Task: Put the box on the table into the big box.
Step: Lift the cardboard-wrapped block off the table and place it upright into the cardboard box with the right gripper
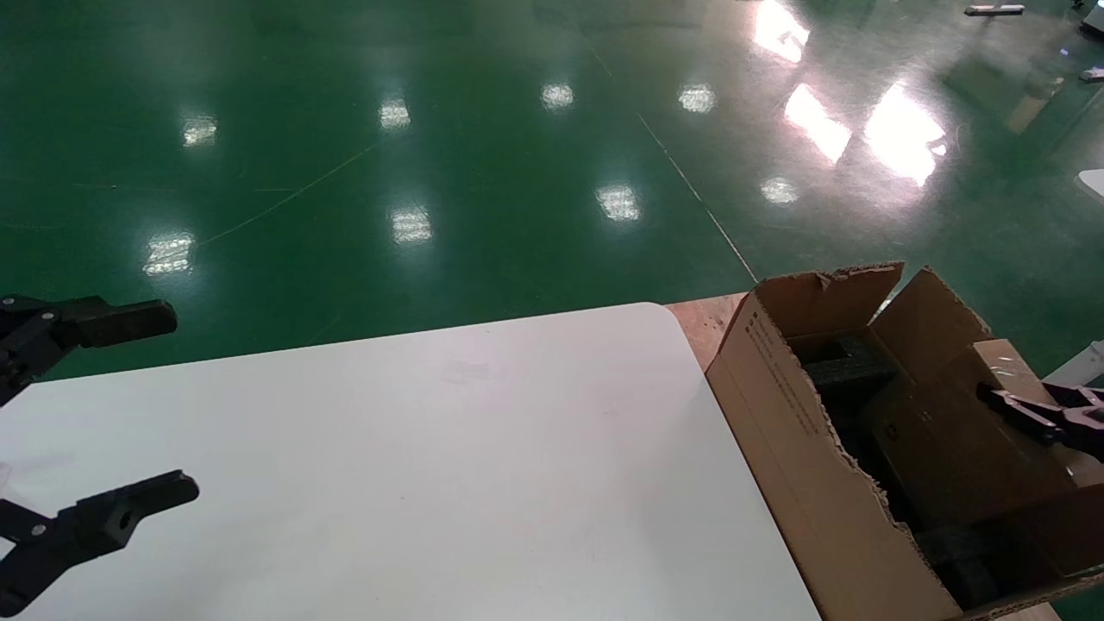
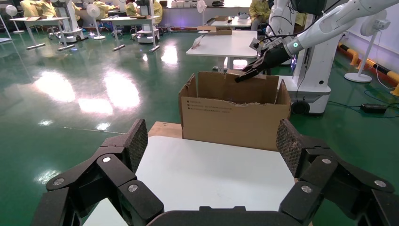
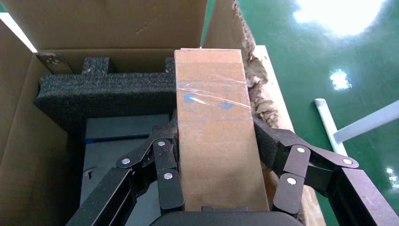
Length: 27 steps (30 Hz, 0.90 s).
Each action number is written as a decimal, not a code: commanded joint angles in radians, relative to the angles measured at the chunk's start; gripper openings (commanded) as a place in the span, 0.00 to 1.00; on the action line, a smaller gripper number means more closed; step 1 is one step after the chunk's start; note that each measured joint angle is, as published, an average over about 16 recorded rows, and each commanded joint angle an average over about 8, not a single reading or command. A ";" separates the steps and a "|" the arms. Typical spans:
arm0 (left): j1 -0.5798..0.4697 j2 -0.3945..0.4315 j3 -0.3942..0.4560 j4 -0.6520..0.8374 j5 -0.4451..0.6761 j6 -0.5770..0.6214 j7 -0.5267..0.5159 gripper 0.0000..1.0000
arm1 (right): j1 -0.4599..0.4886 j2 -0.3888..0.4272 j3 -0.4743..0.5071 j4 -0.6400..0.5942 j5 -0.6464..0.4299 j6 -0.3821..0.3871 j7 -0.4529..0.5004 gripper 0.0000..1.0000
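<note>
I need to release the small brown box from my right gripper between the dark foam blocks inside the big box point(image 1: 907, 454).
The small brown taped box point(image 3: 214, 127) is gripped on both sides by my right gripper point(image 3: 215, 139), which holds it over the inside of the big box point(image 3: 108, 23), above dark foam blocks point(image 3: 108, 89). In the head view the small box point(image 1: 957, 440) sits within the torn carton point(image 1: 776, 405) at the right, with my right gripper point(image 1: 1031, 414) on it. My left gripper point(image 1: 183, 405) is open and empty over the left end of the white table point(image 1: 431, 448). In the left wrist view its fingers point(image 2: 134, 143) frame the table point(image 2: 211, 174) and the carton point(image 2: 235, 117) beyond.
The carton stands on a wooden platform point(image 1: 703, 315) against the table's right edge. Glossy green floor point(image 1: 431, 172) surrounds the table. The left wrist view shows another robot's base point(image 2: 310, 89) and more tables behind the carton.
</note>
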 commanded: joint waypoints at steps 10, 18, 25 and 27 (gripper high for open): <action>0.000 0.000 0.000 0.000 0.000 0.000 0.000 1.00 | -0.018 -0.038 -0.009 -0.035 0.008 -0.006 -0.016 0.00; 0.000 0.000 0.000 0.000 0.000 0.000 0.000 1.00 | -0.021 -0.062 -0.015 -0.075 -0.002 -0.004 -0.010 0.00; 0.000 0.000 0.000 0.000 0.000 0.000 0.000 1.00 | -0.014 -0.083 -0.018 -0.117 -0.018 -0.005 0.001 0.08; 0.000 0.000 0.000 0.000 0.000 0.000 0.000 1.00 | -0.009 -0.088 -0.019 -0.128 -0.024 -0.004 0.005 0.28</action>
